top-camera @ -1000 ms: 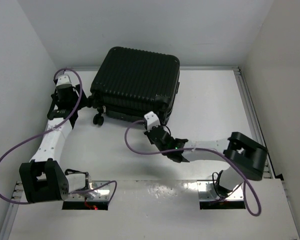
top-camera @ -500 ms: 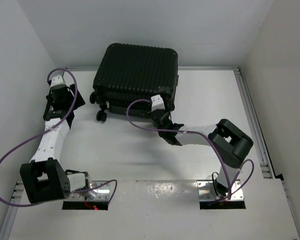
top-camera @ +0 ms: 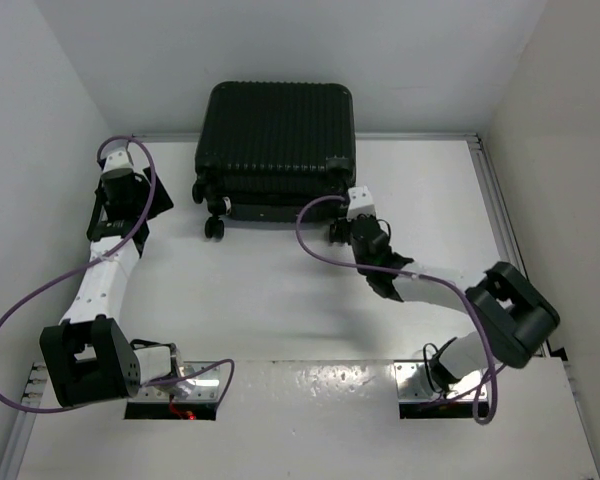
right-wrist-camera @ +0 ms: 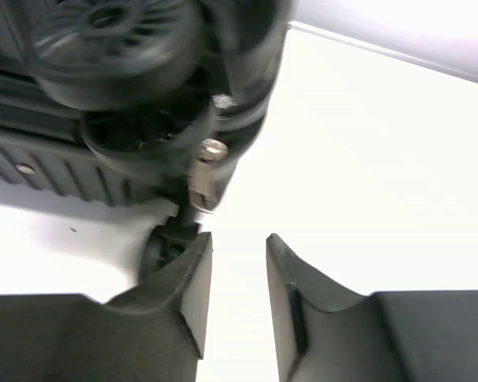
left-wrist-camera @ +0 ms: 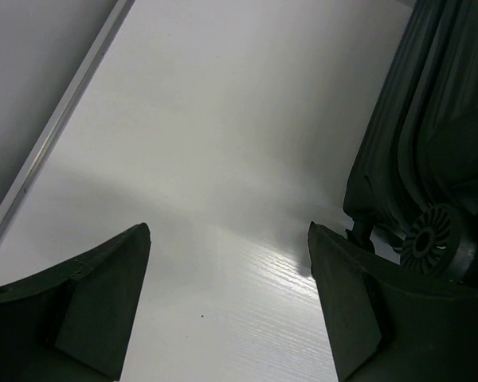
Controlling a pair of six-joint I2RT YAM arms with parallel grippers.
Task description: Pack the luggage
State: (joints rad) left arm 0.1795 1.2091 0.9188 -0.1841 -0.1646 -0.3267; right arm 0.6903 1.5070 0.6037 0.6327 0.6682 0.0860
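The zipper pull at the luggage's corner sits outside my right gripper's narrow gap, so I will open wider, grip it and pull it around that corner [top-camera: 346, 178].
The luggage [top-camera: 275, 135] is a black ribbed suitcase, closed, standing at the back of the table against the wall. My right gripper [top-camera: 352, 232] is at its front right corner, just below a wheel [right-wrist-camera: 111, 40]. In the right wrist view that gripper [right-wrist-camera: 239, 239] is open by a narrow gap with nothing between the fingers, and its left fingertip [right-wrist-camera: 193, 263] sits beside a small black part under the wheel. My left gripper [top-camera: 128, 203] hangs left of the luggage [left-wrist-camera: 430, 135], wide open over bare table [left-wrist-camera: 223, 159], with the left wheel [left-wrist-camera: 434, 239] just past its right finger.
White walls close in the table [top-camera: 260, 290] on the left, back and right. A metal rail [top-camera: 502, 220] runs along the right edge. Purple cables [top-camera: 315, 230] loop off both wrists. The arm bases sit at the near edge.
The luggage has swung square and slid back toward the wall. My right gripper has moved right along its front edge to the corner wheel and opened from shut. The left arm barely moved.
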